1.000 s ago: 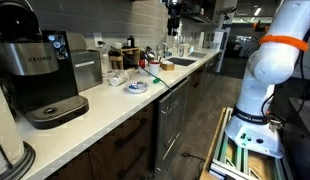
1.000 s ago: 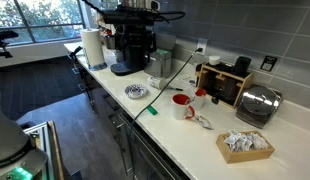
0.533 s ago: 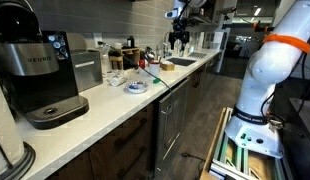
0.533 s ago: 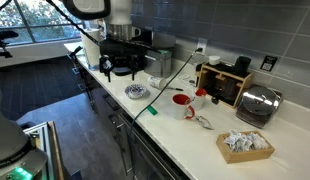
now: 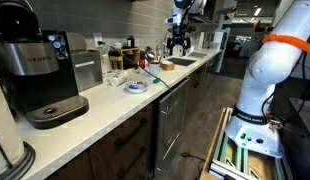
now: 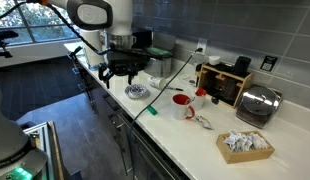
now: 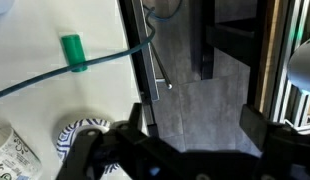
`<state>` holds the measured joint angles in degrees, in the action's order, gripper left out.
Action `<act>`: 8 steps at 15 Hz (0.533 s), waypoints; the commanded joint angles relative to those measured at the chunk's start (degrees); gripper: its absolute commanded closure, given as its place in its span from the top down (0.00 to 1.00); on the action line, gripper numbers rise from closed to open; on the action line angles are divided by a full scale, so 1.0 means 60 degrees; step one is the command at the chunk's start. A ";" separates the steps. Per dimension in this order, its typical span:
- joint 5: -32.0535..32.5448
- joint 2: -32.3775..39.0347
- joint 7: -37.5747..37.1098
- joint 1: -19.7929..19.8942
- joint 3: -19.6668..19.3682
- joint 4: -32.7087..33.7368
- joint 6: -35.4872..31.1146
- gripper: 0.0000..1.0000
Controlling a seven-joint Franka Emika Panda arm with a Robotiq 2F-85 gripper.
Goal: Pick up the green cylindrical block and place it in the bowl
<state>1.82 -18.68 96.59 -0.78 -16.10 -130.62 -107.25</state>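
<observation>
The robot's gripper needs to next close around the sides of the green cylindrical block (image 5: 157, 81) (image 7: 73, 51), next to the thin dark cable on the white counter.
The green cylindrical block (image 7: 72, 52) lies on the white counter in the wrist view, upper left, next to a thin green cable (image 7: 115, 58). The bowl (image 7: 77, 133) shows at the lower left of that view. It also sits on the counter in both exterior views (image 5: 137, 86) (image 6: 138, 91). My gripper (image 7: 195, 135) is open and empty. Its fingers frame the floor beyond the counter edge, and the block is off to their left. It hangs above the counter in both exterior views (image 5: 178, 43) (image 6: 123, 72). The block is small but in plain view there, by the cable.
A black coffee machine (image 5: 40, 75) (image 6: 130, 45) stands on the counter. A red mug (image 6: 181, 104), a metal bin (image 6: 257, 103), a tray of packets (image 6: 245, 145) and a paper towel roll (image 6: 92, 47) are also there. The counter edge (image 7: 140, 60) drops to cabinets.
The arm has come down and into view over the counter. The gripper now hangs lower, near the bowl. Nothing on the counter has moved.
</observation>
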 commanded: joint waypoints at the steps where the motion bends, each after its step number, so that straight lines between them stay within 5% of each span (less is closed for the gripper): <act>1: 0.0269 -0.0662 0.0131 0.0276 0.0487 -0.0496 -0.1023 1.00; 5: 0.0115 -0.0489 0.1728 0.0204 0.0213 -0.0797 -0.3217 1.00; 8: -0.0672 -0.0142 0.3865 -0.0222 -0.0624 -0.1171 -0.4803 1.00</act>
<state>1.59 -20.54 108.46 -0.06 -15.45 -134.62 -128.64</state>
